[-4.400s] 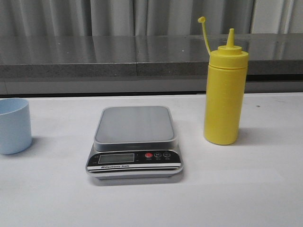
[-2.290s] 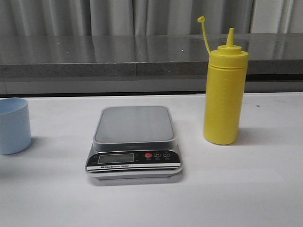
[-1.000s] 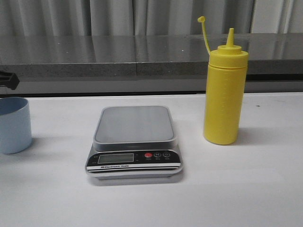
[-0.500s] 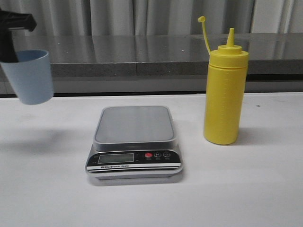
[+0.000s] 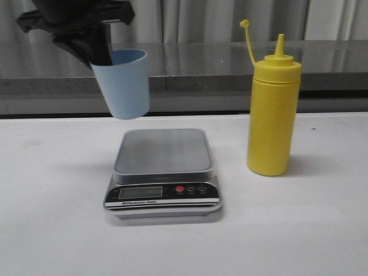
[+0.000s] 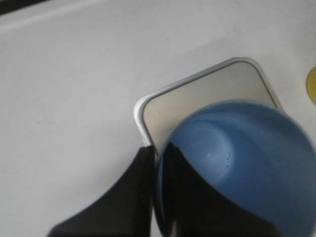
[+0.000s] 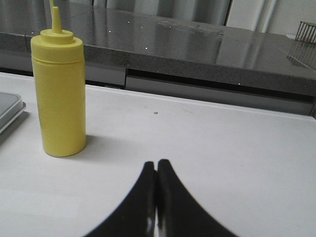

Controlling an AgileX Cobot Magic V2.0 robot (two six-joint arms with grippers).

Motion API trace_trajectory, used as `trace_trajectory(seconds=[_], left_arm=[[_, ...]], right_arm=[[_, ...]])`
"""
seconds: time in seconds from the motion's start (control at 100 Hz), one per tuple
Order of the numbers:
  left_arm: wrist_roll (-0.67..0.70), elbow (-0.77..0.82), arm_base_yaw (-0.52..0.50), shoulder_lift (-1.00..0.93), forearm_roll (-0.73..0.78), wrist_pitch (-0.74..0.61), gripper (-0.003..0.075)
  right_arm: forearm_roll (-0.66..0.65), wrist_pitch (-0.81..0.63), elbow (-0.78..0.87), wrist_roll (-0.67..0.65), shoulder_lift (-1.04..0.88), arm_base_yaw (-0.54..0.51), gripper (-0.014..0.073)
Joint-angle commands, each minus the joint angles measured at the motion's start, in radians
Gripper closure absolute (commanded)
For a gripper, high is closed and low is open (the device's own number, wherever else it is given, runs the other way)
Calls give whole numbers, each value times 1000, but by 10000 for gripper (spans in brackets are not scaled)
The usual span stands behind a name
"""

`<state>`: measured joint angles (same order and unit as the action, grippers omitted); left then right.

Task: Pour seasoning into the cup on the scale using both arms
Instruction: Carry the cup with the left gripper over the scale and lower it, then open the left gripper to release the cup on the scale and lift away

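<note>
Next, I set the pale blue cup, now tilted above the scale's back corner, upright on the middle of the silver scale's bare plate [image 5: 160, 152] [image 6: 217, 139] with my left gripper.
The pale blue cup [image 5: 123, 86] hangs in the air, slightly tilted, above the scale's back left corner. My left gripper [image 5: 98, 54] is shut on its rim, one finger inside the cup and one outside. In the left wrist view the cup [image 6: 242, 158] is empty, held by the left gripper [image 6: 158, 150] over the scale [image 6: 207, 98]. The silver scale [image 5: 164, 152] lies bare at the table's centre. The yellow seasoning bottle [image 5: 273, 115] stands upright to its right, cap strap up. My right gripper [image 7: 157, 165] is shut and empty, well short of the bottle [image 7: 59, 94].
The white table [image 5: 57, 230] ends at a grey stone ledge [image 5: 172, 75] with curtains behind it. A wire rack [image 7: 306, 32] sits on the ledge at the far right. The scale's edge [image 7: 10, 111] shows beside the bottle in the right wrist view.
My left gripper took the cup from the table's left edge, lifted it and carried it right, up to the scale. The bottle and scale have not moved.
</note>
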<state>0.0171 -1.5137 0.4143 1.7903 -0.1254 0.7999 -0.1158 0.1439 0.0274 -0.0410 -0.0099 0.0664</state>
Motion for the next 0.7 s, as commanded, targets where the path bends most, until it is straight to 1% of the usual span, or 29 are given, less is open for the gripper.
trace_trajectory(seconds=[0.0,0.24,0.69], left_arm=[[-1,-56,31,-10,-14,-31,738],[-1,-81,72,54,-20,-37,738],[-1,-81,91,82,-24,-37,738]], right_arm=[[0,-79,1,10,-16,-5,714],[0,-79,1,10,-16,-5,714],[0,-79,1,10,-16,-5,714]])
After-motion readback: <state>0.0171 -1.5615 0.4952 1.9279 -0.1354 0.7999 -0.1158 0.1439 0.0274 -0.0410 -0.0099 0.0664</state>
